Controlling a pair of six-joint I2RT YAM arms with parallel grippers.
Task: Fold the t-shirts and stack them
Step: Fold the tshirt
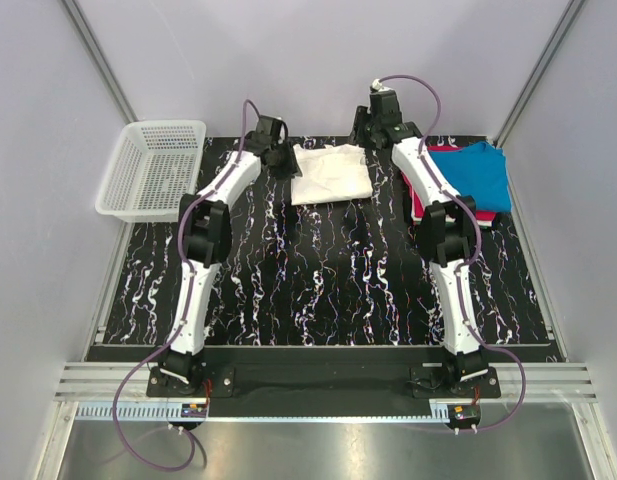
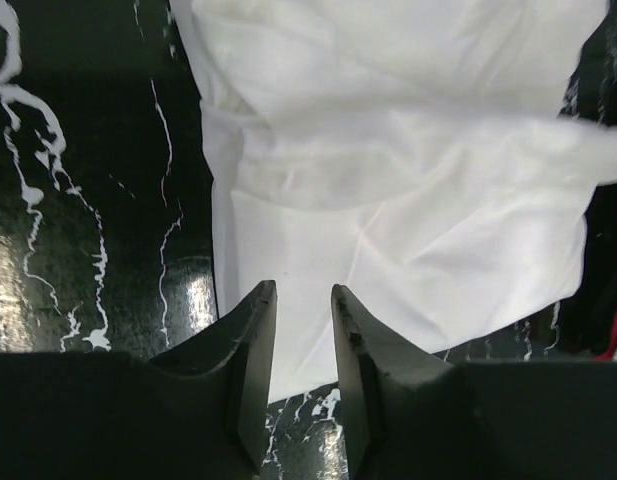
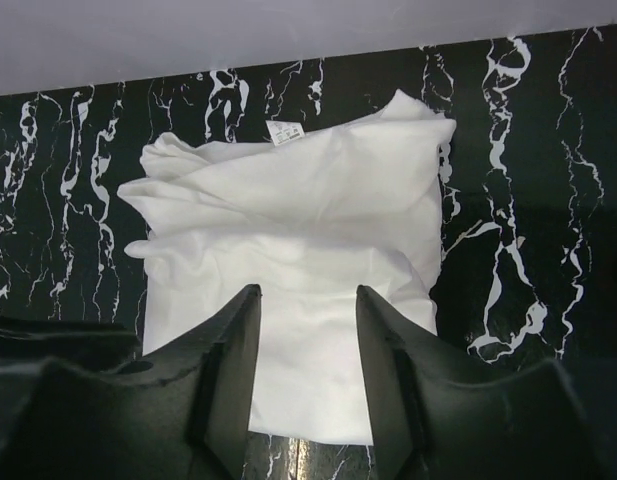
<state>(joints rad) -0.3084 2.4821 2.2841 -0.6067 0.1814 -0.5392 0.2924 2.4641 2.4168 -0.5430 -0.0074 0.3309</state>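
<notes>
My right gripper will grab the t-shirt's front layer [image 1: 357, 185] and pull it nearer before folding, because the white t-shirt's far edge is close to the back wall.
A white t-shirt [image 1: 331, 178] lies folded into a rough rectangle at the back middle of the black marbled table [image 1: 318, 290]. My left gripper [image 1: 286, 163] hovers at its left edge, and in the left wrist view this gripper [image 2: 302, 292] is open by a narrow gap over the white cloth [image 2: 408, 200], with nothing between the fingers. My right gripper [image 1: 364, 138] is at the shirt's far right corner. In the right wrist view it [image 3: 308, 292] stands open above the shirt [image 3: 308, 220], gripping nothing. A blue t-shirt [image 1: 478, 178] lies on a red one [image 1: 416, 207] at the back right.
A white plastic mesh basket [image 1: 153, 170] sits in the table's back left corner. Grey walls close in on the back and both sides. The two arm bases are bolted at the near edge.
</notes>
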